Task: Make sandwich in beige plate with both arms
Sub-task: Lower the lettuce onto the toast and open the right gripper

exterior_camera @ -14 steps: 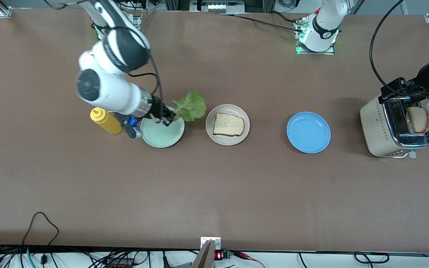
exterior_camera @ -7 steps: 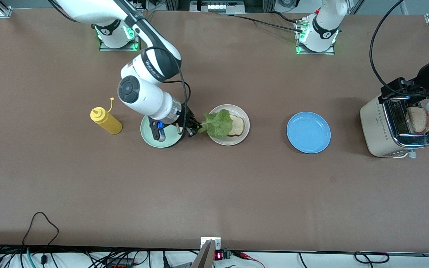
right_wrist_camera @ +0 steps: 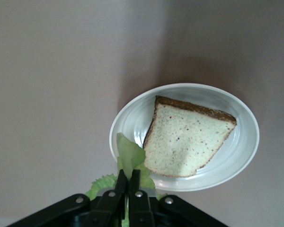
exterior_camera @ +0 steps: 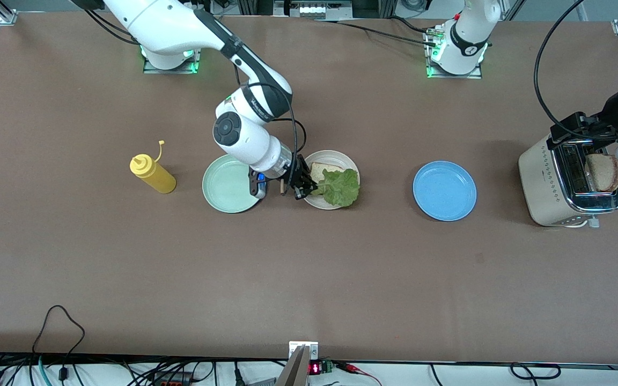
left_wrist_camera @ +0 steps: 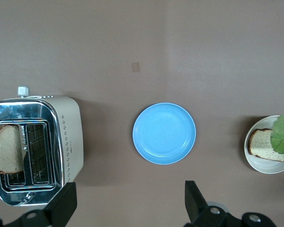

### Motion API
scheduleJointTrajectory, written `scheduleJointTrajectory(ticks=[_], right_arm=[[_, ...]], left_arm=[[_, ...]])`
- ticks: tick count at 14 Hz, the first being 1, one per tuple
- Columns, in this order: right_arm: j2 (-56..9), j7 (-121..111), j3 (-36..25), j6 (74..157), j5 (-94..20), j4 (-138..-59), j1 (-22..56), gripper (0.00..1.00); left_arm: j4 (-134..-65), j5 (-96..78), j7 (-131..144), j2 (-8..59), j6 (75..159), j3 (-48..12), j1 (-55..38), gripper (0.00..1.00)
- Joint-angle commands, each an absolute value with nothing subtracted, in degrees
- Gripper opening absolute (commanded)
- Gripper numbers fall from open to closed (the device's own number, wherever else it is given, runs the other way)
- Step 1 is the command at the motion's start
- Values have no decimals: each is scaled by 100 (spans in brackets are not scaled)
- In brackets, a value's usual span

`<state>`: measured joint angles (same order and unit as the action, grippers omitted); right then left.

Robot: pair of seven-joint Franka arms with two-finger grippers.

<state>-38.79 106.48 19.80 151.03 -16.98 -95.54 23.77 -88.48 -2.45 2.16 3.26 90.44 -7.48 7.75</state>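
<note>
My right gripper is going to release the lettuce leaf, now hanging over the plate's nearer part, on top of the bread slice (exterior_camera: 336,183) (right_wrist_camera: 168,161) in the beige plate.
A beige plate (exterior_camera: 341,156) holds one bread slice (exterior_camera: 322,171). My right gripper (exterior_camera: 303,188) is shut on the stem of a ruffled green lettuce leaf (exterior_camera: 342,187), which hangs over the plate's nearer part and covers part of the slice. In the right wrist view the gripper (right_wrist_camera: 128,177) pinches the lettuce (right_wrist_camera: 128,156) beside the bread (right_wrist_camera: 189,142) on the plate (right_wrist_camera: 132,118). A second slice (exterior_camera: 604,172) stands in the toaster (exterior_camera: 547,182). My left gripper (exterior_camera: 580,128) waits open up in the air by the toaster; nothing lies between its fingers (left_wrist_camera: 66,203).
A mint-green plate (exterior_camera: 226,185) lies under the right wrist, next to the beige plate. A yellow squeeze bottle (exterior_camera: 152,174) stands toward the right arm's end. A blue plate (exterior_camera: 444,191) lies between the beige plate and the toaster.
My right arm has carried the lettuce from over the mint-green plate across to the beige plate, where it now overlaps the bread. The left arm has not moved.
</note>
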Motion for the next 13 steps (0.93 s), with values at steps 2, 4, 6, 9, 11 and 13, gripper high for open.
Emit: scheduleJointTrajectory(ticks=[2, 4, 6, 9, 11, 13], right_arm=[[-3902, 10845, 1916, 15214, -1828, -9711, 2461, 0], [-3902, 10854, 1925, 15214, -1837, -9887, 2461, 0], [-3920, 10854, 1934, 15266, -1872, -9905, 2461, 0], [-3981, 10863, 1942, 15267, -1942, -9931, 2619, 0], [-4069, 10855, 1934, 15345, -1942, -9940, 2637, 3], [-4113, 10846, 1934, 15390, -1934, -9940, 2672, 22]], left_arm=[[-8833, -202, 211, 264, 8983, -809, 800, 100], [-8833, -193, 211, 264, 8974, -817, 791, 100], [-8824, -185, 202, 264, 8974, -826, 765, 100], [-8824, -185, 202, 255, 8974, -835, 756, 100], [-8824, -185, 202, 255, 8974, -844, 747, 100], [-8824, -185, 202, 255, 8965, -844, 738, 100]])
